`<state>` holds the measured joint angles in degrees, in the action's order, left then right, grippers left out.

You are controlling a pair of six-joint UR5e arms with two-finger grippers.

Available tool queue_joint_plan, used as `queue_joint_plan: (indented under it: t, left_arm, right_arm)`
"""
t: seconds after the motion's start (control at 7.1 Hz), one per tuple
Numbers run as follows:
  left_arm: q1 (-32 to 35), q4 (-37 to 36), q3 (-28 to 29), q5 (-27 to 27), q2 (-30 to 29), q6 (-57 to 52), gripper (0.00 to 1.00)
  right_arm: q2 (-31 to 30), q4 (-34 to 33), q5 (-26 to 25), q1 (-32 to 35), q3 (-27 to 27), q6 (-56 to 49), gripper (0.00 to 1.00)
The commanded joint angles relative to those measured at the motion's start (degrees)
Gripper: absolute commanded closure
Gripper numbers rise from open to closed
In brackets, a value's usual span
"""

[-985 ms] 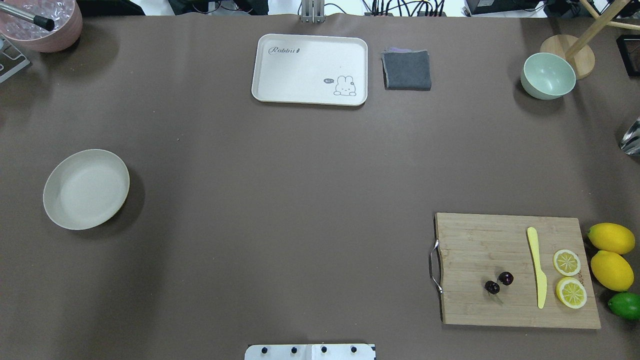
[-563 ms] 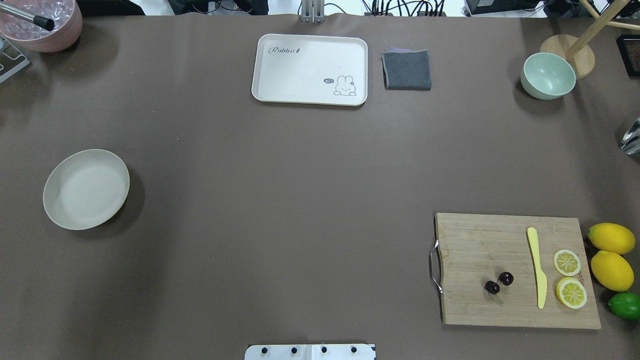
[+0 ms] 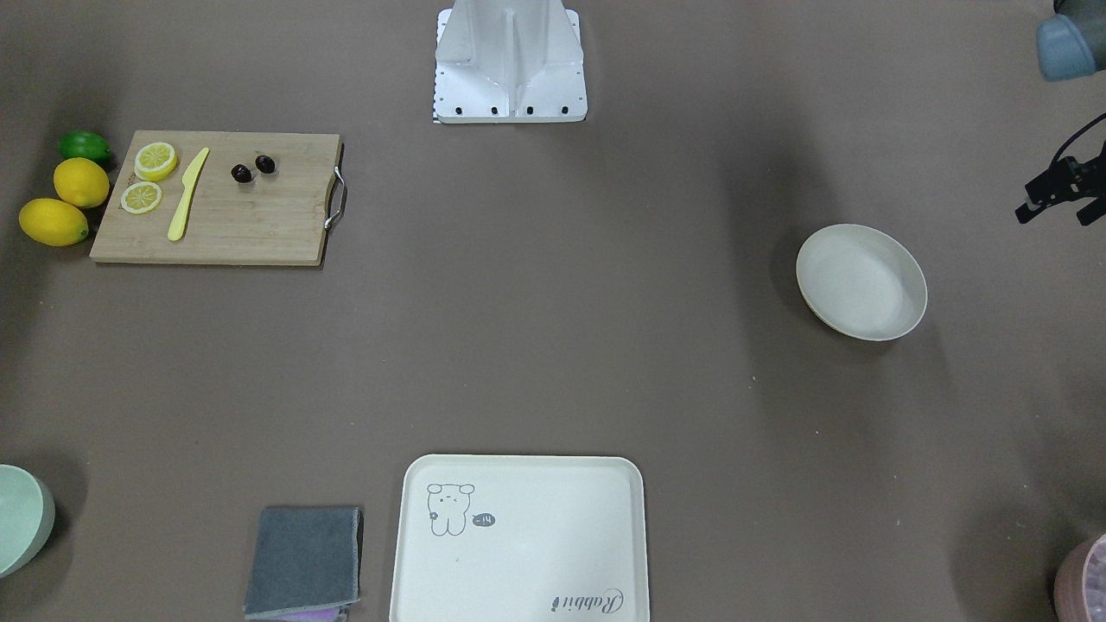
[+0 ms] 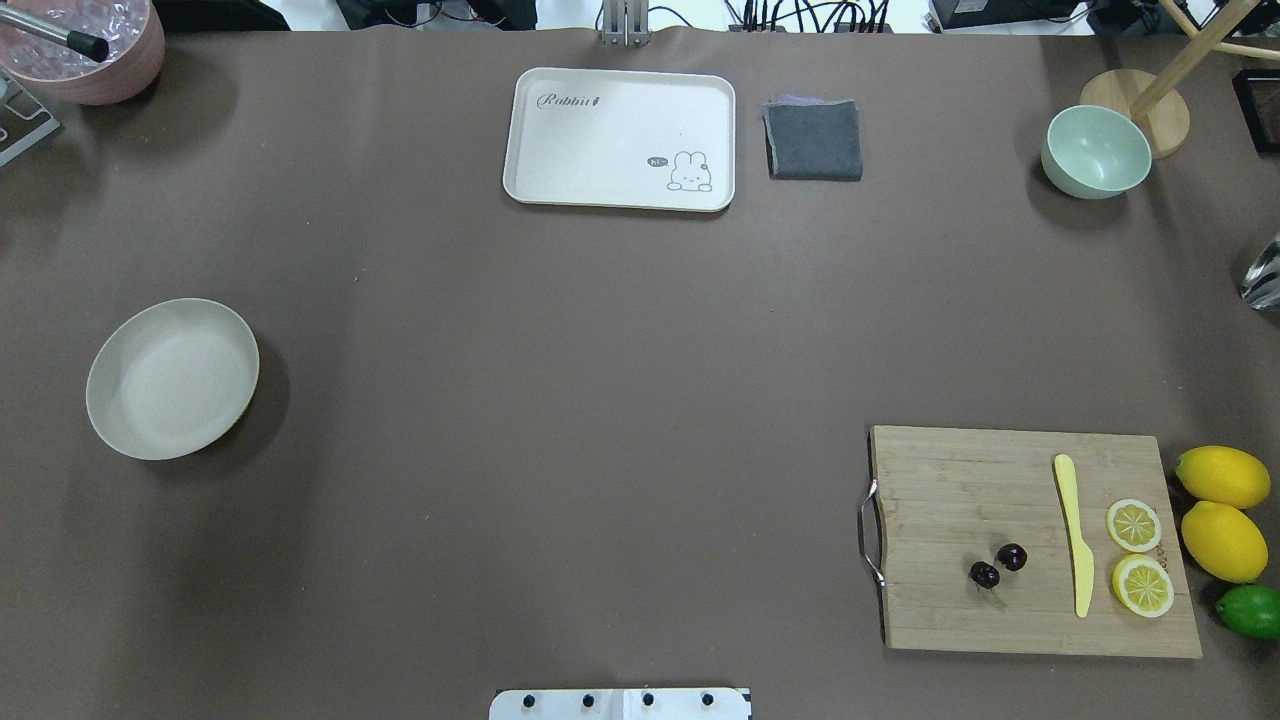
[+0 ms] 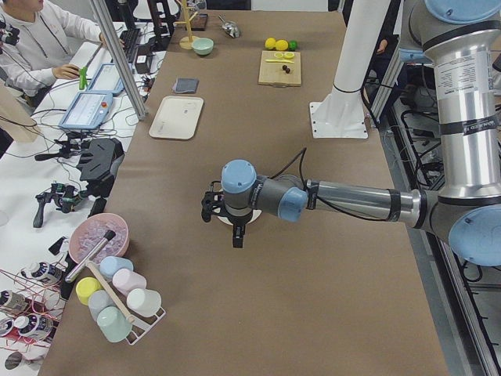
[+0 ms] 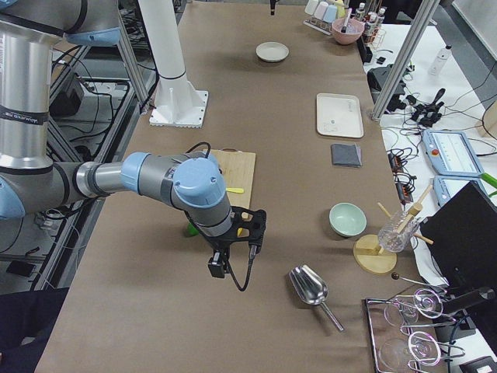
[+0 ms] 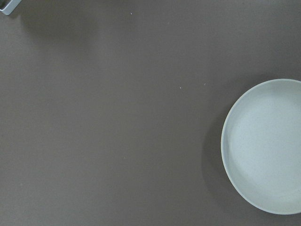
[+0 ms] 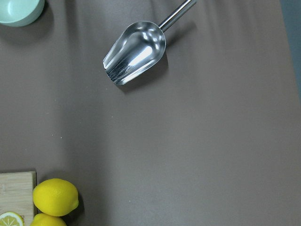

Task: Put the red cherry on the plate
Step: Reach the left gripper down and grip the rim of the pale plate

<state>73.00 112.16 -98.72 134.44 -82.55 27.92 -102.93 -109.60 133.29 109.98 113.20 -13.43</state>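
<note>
The cream plate's rim (image 3: pixel 923 268) (image 7: pixel 222 149), on the side farthest from the wooden cutting board, should be gripped next by my left gripper.
The red cherry (image 4: pixel 1012 557) is a dark pair lying on the wooden cutting board (image 4: pixel 960 480) at the near right, also visible as the cherry (image 3: pixel 265 164) in the front-facing view. The cream plate (image 4: pixel 172 378) sits empty at the left; the left wrist view shows the plate (image 7: pixel 268 146) at its right edge. My left gripper (image 5: pixel 228 217) hangs above the table just beside the plate, and only a dark part of the left gripper (image 3: pixel 1056 192) shows at the front-facing view's right edge. My right gripper (image 6: pixel 233 237) hovers beyond the board's outer end. Both are open.
On the board lie a yellow knife (image 4: pixel 1075 535) and two lemon slices (image 4: pixel 1134 525). Two lemons (image 4: pixel 1222 477) and a lime (image 4: pixel 1250 611) sit beside it. A cream tray (image 4: pixel 620 138), grey cloth (image 4: pixel 814 140) and green bowl (image 4: pixel 1096 152) line the far side. A metal scoop (image 8: pixel 136 56) lies under the right wrist.
</note>
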Motion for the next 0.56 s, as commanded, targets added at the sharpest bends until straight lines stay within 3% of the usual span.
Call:
queue_joint_plan:
  t: [0.0,0.28,0.42]
  left_arm:
    - [-9.76,7.46,5.28,-6.01,-5.23,13.34,0.02]
    - [-18.38,7.99,6.08,-13.45,-7.44,20.57,0.02]
    - [-19.55,8.86,6.78,-14.37,-7.19,20.77,0.02]
  right_arm:
    - [-0.08,0.09,0.21,0.06,-0.08,0.07,0.0]
    - [0.01,0.09,0.04,0.06,-0.08,0.07,0.0]
    - [0.01,0.09,0.04,0.06,-0.26,0.07,0.0]
